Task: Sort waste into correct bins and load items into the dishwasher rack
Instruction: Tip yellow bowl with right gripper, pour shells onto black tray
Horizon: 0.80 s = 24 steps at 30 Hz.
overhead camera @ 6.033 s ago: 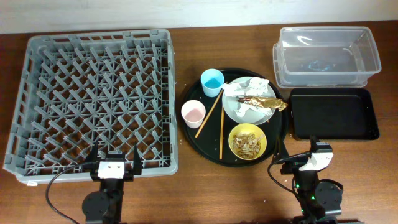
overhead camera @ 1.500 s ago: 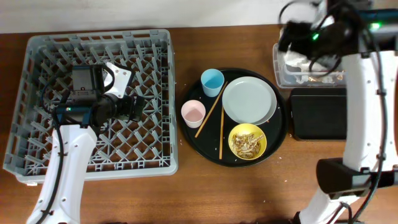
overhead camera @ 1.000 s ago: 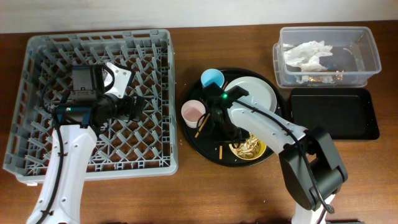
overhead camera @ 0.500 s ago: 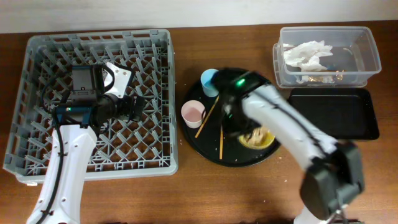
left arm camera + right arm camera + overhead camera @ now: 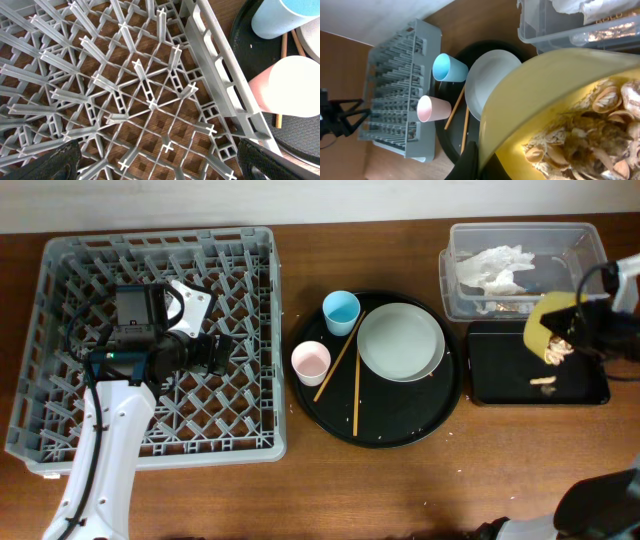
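The robot's right gripper will put the yellow bowl down on the round tray (image 5: pixel 404 404) just in front of the white plate.
My right gripper (image 5: pixel 574 327) is shut on the rim of the yellow bowl (image 5: pixel 545 328), held tilted over the shallow black tray (image 5: pixel 585 365). Brown food scraps (image 5: pixel 556 354) spill from the bowl, and a few lie in the tray. In the right wrist view the fingers (image 5: pixel 479 159) pinch the bowl (image 5: pixel 545 95), which still holds scraps (image 5: pixel 590 140). My left gripper (image 5: pixel 222 352) hovers open over the grey rack (image 5: pixel 160 240), nothing between its jaws (image 5: pixel 165 167). The white plate (image 5: pixel 400 342), blue cup (image 5: pixel 341 310), pink cup (image 5: pixel 311 361) and two chopsticks (image 5: pixel 354 392) are on the round tray.
The clear tub (image 5: pixel 592 272) behind the black tray holds white napkins (image 5: pixel 497 264) and the wrapper (image 5: pixel 500 305). The round black tray (image 5: pixel 400 415) lies between the rack and the bins. The rack's right wall (image 5: pixel 220 75) stands close to the pink cup (image 5: pixel 290 85).
My right gripper has carried the yellow bowl off the round tray to the right, above the shallow black tray, and tilted it; scraps are falling. The left arm has moved in over the rack.
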Motion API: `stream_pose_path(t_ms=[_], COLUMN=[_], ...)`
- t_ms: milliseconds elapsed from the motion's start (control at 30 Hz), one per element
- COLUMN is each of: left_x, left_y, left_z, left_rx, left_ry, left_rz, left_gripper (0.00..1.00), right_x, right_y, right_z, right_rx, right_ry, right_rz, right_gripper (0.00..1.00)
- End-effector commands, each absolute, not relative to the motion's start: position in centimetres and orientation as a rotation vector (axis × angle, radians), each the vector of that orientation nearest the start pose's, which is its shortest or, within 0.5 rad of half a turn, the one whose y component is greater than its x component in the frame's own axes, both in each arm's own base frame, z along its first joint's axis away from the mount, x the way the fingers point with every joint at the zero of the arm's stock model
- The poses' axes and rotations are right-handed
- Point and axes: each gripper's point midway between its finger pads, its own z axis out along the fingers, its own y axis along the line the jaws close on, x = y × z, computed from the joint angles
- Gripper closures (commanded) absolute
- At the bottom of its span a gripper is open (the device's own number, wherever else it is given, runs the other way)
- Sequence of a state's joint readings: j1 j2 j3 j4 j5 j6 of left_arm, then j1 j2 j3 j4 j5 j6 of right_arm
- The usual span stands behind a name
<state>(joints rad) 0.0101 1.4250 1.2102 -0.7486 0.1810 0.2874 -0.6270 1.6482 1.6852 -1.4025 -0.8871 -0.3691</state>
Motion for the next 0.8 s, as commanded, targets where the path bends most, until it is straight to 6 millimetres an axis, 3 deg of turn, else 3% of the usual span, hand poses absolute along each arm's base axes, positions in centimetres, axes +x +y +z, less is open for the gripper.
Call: stream_pose_path(t_ms=[0,167,267,433,600,700,767], left_x=[37.6,37.6,37.6,37.6,37.6,37.6,37.6], left_y=[-2.7,-2.7,-2.7,-2.7,-2.7,-2.7,-2.7], left_z=[18.8,18.8,18.8,18.8,18.8,18.8,18.8], left_rx=[0.404,0.404,0.403,0.403,0.404,0.404,0.404], left_ry=[2.463,2.463,2.463,2.463,2.463,2.463,2.463], left_rz=[-0.124,-0.124,-0.123,-0.123,-0.124,-0.124,-0.124], left_gripper=[0.01,0.01,0.01,0.01,0.01,0.01,0.01], right_x=[34.1,35.6,36.2,36.8,36.6,36.2,36.1], right_y=[-8.7,-9.5,-10.0,-10.4,-13.1,-12.8,-12.3], right_z=[25.0,17.9,15.1,14.0,15.5,15.5,16.7], right_rx=[0.11,0.167,0.2,0.205,0.249,0.279,0.358], right_ry=[2.266,2.193,2.198,2.179,2.054,2.017,1.947], right_rz=[0.996,1.137,1.18,1.203,1.197,1.249,1.365], right_gripper=[0.96,0.96,0.96,0.96,0.96,0.96,0.96])
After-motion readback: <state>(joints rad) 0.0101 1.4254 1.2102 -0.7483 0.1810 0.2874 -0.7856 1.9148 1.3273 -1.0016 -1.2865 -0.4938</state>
